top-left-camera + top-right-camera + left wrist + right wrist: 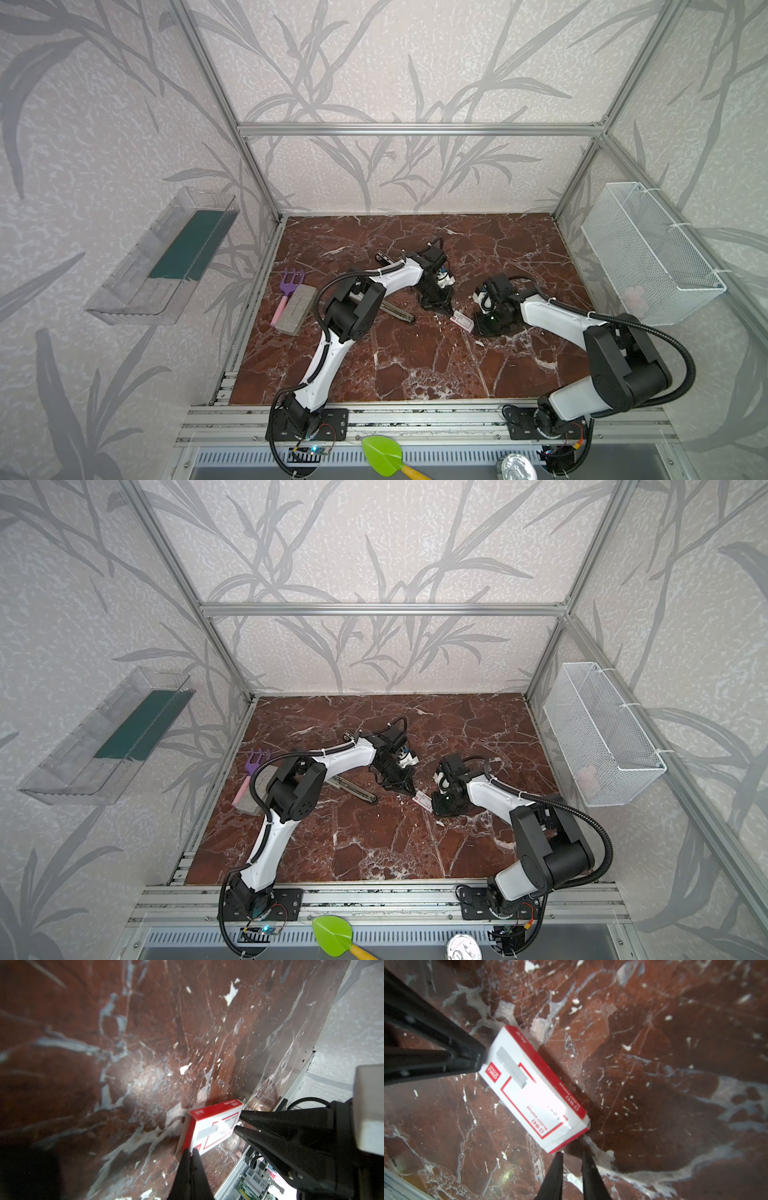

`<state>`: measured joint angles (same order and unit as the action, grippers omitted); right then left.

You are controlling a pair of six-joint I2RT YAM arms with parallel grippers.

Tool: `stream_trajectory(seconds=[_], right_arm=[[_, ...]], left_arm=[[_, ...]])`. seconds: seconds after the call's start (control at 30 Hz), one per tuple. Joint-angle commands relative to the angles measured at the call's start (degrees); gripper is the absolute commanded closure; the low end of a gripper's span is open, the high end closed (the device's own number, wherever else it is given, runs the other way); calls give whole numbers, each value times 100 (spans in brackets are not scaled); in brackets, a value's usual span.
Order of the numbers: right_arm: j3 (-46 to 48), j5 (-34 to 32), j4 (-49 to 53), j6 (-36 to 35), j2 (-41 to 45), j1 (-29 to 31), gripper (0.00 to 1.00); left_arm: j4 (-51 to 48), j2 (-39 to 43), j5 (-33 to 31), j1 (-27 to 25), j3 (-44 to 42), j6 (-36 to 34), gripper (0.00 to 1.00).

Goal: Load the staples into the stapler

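The staples box slants with my left gripper at its corner, so my left gripper should open while my right gripper straightens the box, then take its end [495, 1048].
The staples [462, 322] [424, 799] are a small white box with a red label, lying mid-table between my two grippers. My left gripper [449, 311] [190, 1150] is shut, and its joined tips rest against one end corner of the staples [209, 1128]. My right gripper [476, 328] [572, 1154] stands at the opposite end of the staples [533, 1088]. It is open by a narrow gap through which the table shows. The box looks slightly tilted, with a shadow under one side. A long black stapler [400, 312] lies partly hidden under the left arm.
A dark metal bar [384, 257] pokes out behind the left forearm. A purple garden fork [292, 277] and a grey block [294, 309] lie at the left. A wire basket [648, 253] hangs on the right wall and a clear tray [166, 257] on the left wall.
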<state>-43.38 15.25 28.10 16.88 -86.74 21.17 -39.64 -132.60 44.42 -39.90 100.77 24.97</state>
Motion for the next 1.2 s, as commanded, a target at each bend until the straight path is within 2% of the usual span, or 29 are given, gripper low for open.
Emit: stream_trajectory(seconds=[0.0,0.23,0.47,0.73,0.97,1.17], right_arm=[[-169,-117,85,119,157,36,75],[-123,-109,-101,473,109,34,75],[-84,-536,-58,612,234,36,78],[-136,-573,-284,846,80,29,77],[-172,-785,-307,870,57,18,81],[-177,-762,-392,869,-131,8,85]], left_arm=[[89,2,84,-18,-154,-74,100],[275,139,110,-12,-407,-30,100],[389,314,49,16,-576,36,100],[517,501,69,82,-679,132,98],[820,664,145,177,-874,352,90],[1045,695,332,179,-935,444,79]])
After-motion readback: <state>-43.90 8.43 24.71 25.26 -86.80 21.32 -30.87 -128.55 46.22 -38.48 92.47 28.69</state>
